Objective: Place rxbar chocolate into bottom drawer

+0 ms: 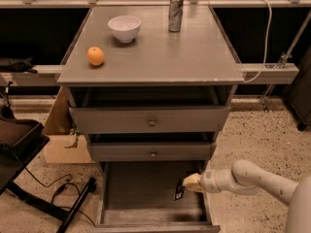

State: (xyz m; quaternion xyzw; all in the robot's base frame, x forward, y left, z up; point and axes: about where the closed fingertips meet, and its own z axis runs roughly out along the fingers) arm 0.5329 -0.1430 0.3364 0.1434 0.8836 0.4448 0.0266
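Note:
I need to open my gripper to let go of the rxbar chocolate on the bottom drawer's grey bottom, just off centre (pixel 168 197) toward my arm.
The rxbar chocolate (pixel 179 190), a small flat black wrapper with white print, hangs upright at the tip of my gripper (pixel 187 183) over the right side of the bottom drawer (pixel 146 188). That drawer is pulled open and its grey floor shows. My gripper reaches in from the right on a white arm (pixel 248 178), just above the drawer's right wall, and is shut on the top end of the bar. The bar's lower end is close to the drawer floor; I cannot tell whether it touches.
On the cabinet top stand a white bowl (pixel 124 28), an orange (pixel 95 56) and a tall silver can (pixel 175 7). Two knobbed drawers (pixel 151 122) sit above the open one. A cardboard box (pixel 58 130) and a black stand (pixel 29 178) are at the left.

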